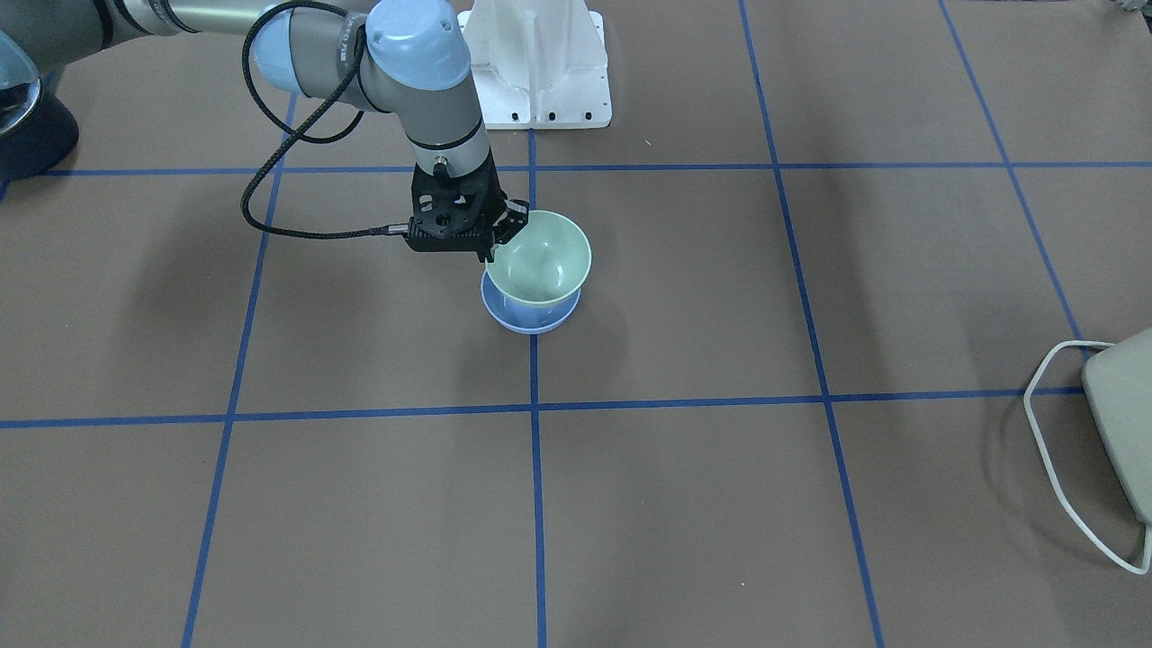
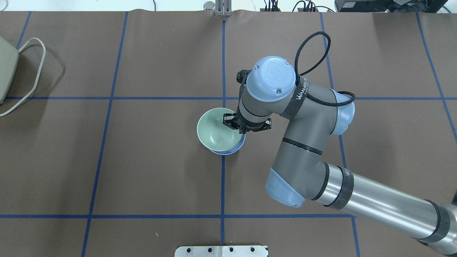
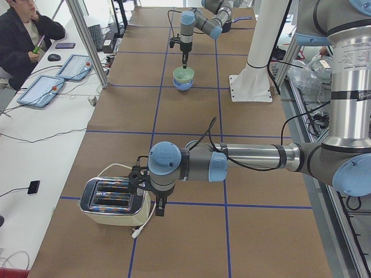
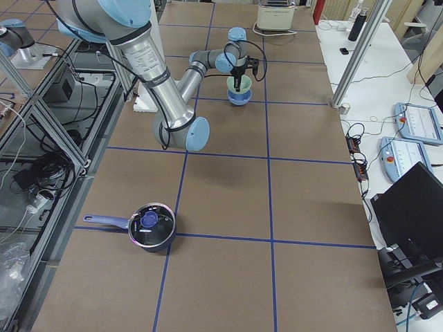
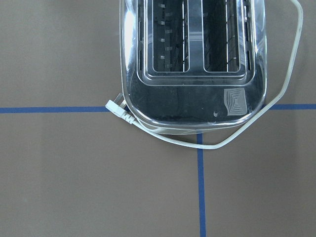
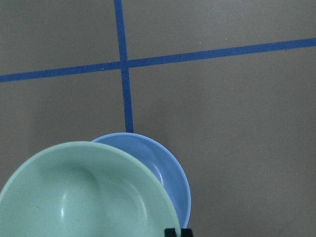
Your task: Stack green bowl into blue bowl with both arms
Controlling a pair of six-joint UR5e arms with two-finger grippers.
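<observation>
The robot's right gripper should release the green bowl nested inside the blue bowl on the middle grid line (image 1: 536,285) (image 6: 127,196). The green bowl now hangs just over the blue one.
The green bowl (image 1: 540,259) hangs just over the blue bowl (image 1: 529,320), which stands on the table near the middle grid line. My right gripper (image 1: 500,239) is shut on the green bowl's rim on the left side. The overhead view shows the green bowl (image 2: 215,130) covering most of the blue bowl (image 2: 232,150). The right wrist view shows the green bowl (image 6: 84,197) set off to one side of the blue bowl (image 6: 168,165). I cannot tell if the bowls touch. My left gripper (image 3: 159,206) shows only in the exterior left view, beside the toaster; I cannot tell if it is open.
A chrome toaster (image 5: 192,59) with a white cord (image 5: 247,133) lies under the left wrist at the table's right end (image 3: 113,200) in the front view. A dark pot with a lid (image 4: 149,225) sits at the left end in the front view. The white pedestal (image 1: 540,63) stands behind the bowls.
</observation>
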